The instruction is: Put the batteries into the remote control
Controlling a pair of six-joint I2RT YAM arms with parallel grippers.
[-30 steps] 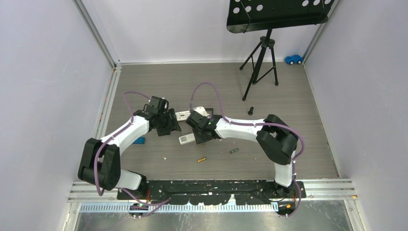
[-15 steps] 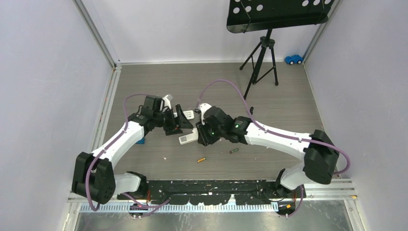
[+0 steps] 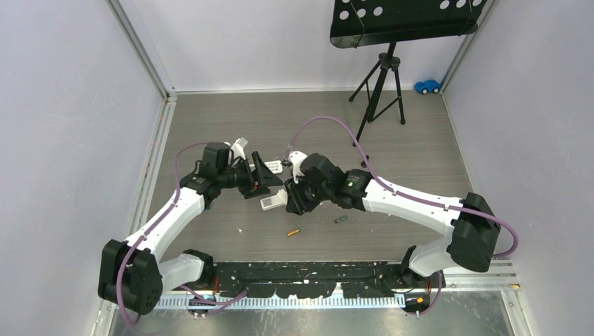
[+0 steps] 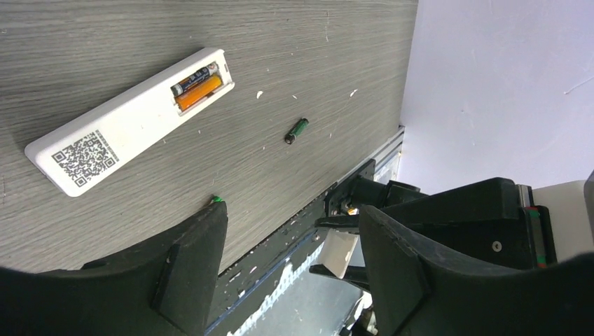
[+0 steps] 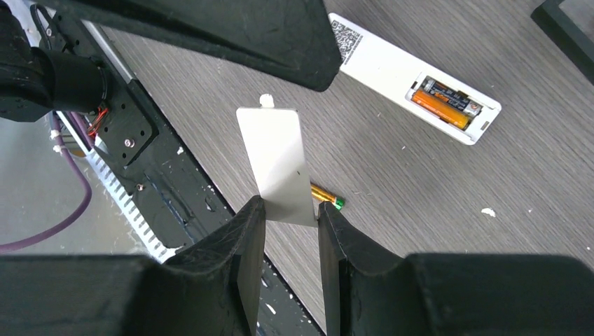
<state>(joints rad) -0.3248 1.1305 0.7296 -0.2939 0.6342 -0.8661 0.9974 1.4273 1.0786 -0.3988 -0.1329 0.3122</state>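
The cover plate is pinched across its side edges by my right gripper, so next my left gripper takes the cover plate's far end (image 5: 267, 117) before my right gripper grips its flat sides.
The remote control (image 4: 133, 133) lies back-up on the table with its QR label showing; in the top view it is (image 3: 270, 202). Its open compartment holds two batteries (image 4: 199, 84), one dark and one orange, also visible in the right wrist view (image 5: 445, 101). A loose orange battery (image 5: 326, 196) and a green-and-black battery (image 4: 296, 130) lie on the table. My right gripper (image 5: 289, 206) is shut on a thin white cover plate (image 5: 273, 154), held above the table. My left gripper (image 4: 291, 217) is open and empty, just left of the remote.
A shorter white remote (image 3: 274, 166) lies behind the two grippers. A stubby black peg (image 3: 365, 161) stands to the right. A music stand tripod (image 3: 382, 91) and a blue toy car (image 3: 427, 86) are at the back. The black base rail (image 3: 315, 269) runs along the near edge.
The right arm stretched out with its elbow swinging right, still gripping the white plate. The left gripper moved right toward the remotes and its jaws spread wider.
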